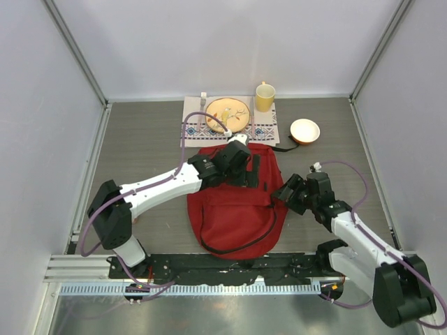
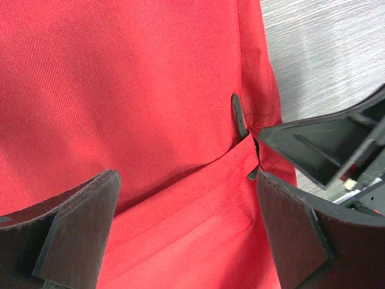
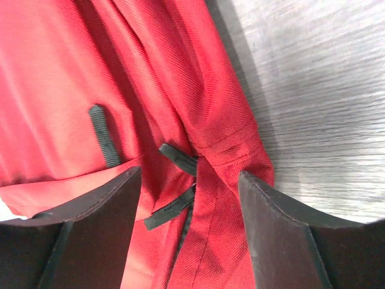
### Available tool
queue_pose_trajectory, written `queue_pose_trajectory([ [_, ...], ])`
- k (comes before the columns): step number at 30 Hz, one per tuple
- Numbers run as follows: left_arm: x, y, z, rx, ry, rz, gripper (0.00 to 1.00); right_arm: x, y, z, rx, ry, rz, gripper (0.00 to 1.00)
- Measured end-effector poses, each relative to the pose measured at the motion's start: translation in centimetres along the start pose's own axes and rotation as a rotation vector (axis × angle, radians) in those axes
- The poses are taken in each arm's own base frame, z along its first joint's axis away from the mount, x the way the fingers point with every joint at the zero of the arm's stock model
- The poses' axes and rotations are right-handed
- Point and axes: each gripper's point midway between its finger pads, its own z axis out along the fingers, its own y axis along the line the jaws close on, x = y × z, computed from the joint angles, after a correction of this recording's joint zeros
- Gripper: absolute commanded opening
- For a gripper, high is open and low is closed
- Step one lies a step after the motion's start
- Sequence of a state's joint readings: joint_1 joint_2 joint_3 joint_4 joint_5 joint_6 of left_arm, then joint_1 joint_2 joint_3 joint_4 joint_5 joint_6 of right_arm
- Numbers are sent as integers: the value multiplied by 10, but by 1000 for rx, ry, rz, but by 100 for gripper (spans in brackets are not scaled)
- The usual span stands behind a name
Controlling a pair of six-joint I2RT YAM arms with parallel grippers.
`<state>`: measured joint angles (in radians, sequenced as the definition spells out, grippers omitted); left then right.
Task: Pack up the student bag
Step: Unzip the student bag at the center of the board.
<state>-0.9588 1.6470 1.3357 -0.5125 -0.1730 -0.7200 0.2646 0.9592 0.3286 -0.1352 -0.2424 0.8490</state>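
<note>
The edge of the bag is loose and folded next to the zipper pulls, so the right gripper of mine should pinch that edge still while my left gripper takes a zipper pull (image 3: pixel 105 136).
The red student bag (image 1: pixel 234 209) lies flat in the middle of the table, its black straps (image 1: pixel 251 171) at the far end. My left gripper (image 1: pixel 239 166) hovers over the bag's far part. In the left wrist view it (image 2: pixel 187 186) stands wide open over red fabric, with a black zipper tab (image 2: pixel 239 114) just beyond. My right gripper (image 1: pixel 284 192) is at the bag's right edge. In the right wrist view it (image 3: pixel 189 180) is open, straddling the folded red edge and two black zipper pulls (image 3: pixel 177 158). Neither gripper holds anything.
Behind the bag lies a patterned placemat (image 1: pixel 262 131) with a plate (image 1: pixel 228 114), a fork (image 1: pixel 203 101) and a yellow mug (image 1: pixel 265 97). A small white bowl (image 1: pixel 304 130) sits to the placemat's right. Grey walls enclose the table.
</note>
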Motion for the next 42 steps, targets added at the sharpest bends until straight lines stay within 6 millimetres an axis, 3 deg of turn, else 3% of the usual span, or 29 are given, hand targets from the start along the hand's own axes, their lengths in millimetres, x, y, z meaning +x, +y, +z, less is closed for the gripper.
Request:
queue_pose_trajectory([
  [5, 2, 2, -7, 10, -7, -2, 100, -33, 15, -26, -11, -176, -51, 80],
  [9, 4, 3, -10, 17, -2, -2, 99, -54, 11, -29, 57, -254, -77, 80],
  [17, 9, 1, -10, 34, 16, -1, 100, -26, -23, 6, 175, -68, -109, 78],
  [19, 9, 0, -10, 37, 17, -2, 100, -22, -24, 10, 163, -51, -119, 68],
  [20, 10, 0, -9, 40, 18, -2, 100, -21, -22, 12, 151, -45, -125, 58],
  [21, 11, 0, -9, 42, 18, -3, 100, -21, -20, 14, 133, -42, -129, 41],
  [24, 14, 0, -7, 49, 25, -7, 100, -15, -18, 19, 103, -15, -143, 13],
  [25, 15, 0, -6, 54, 25, -8, 100, -13, -17, 19, 85, -10, -137, 9],
  [30, 12, -9, -6, 90, 20, -19, 99, -13, 7, 9, -47, -42, -126, 1],
  [36, 5, -21, -4, 127, 16, -40, 95, -20, 54, -21, -273, -113, -97, 1],
  [42, 0, -28, -4, 149, 3, -51, 90, -22, 81, -36, -400, -126, -77, 1],
])
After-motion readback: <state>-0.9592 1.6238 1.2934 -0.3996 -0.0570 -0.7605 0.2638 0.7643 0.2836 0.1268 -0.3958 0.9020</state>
